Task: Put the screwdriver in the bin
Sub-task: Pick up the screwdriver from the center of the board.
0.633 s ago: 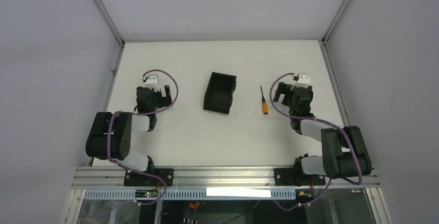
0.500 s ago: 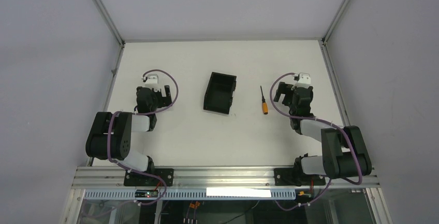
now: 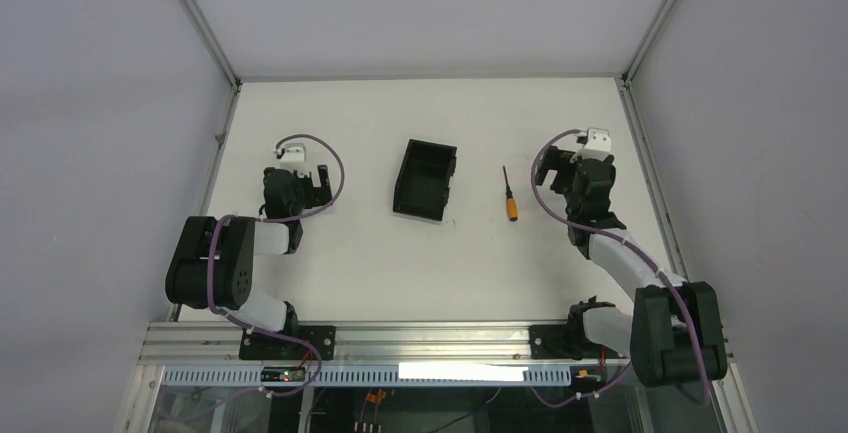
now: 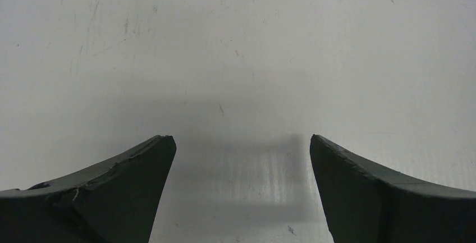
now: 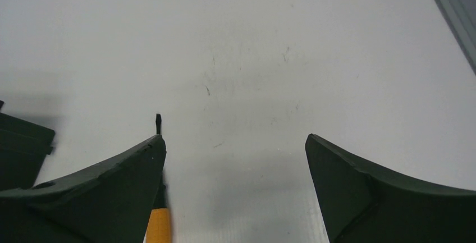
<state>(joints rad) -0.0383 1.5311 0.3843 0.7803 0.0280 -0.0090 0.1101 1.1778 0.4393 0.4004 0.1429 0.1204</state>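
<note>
The front end of the orange handle (image 3: 509, 199) (image 5: 159, 210) of the screwdriver, where the orange meets the black, will be gripped by my right gripper.
The screwdriver (image 3: 511, 197), orange handle and thin black shaft, lies on the white table right of the bin (image 3: 425, 180), a black open-top bin at table centre. My right gripper (image 3: 556, 169) is open and empty, just right of the screwdriver and above the table. In the right wrist view the orange handle (image 5: 159, 226) shows beside my left finger (image 5: 112, 187), in the gap between the open fingers (image 5: 236, 142), and the shaft tip pokes out above that finger. A corner of the bin (image 5: 22, 147) shows at the left edge. My left gripper (image 3: 319, 177) is open and empty left of the bin, over bare table (image 4: 242, 142).
The table's metal frame rail (image 3: 640, 153) runs close along the right of my right arm, and it also shows in the right wrist view (image 5: 454, 7). Grey walls enclose the table on the left, back and right.
My right arm has shifted: the wrist moved slightly right and toward the back, and the elbow swung lower. The left arm, screwdriver and bin have not moved.
</note>
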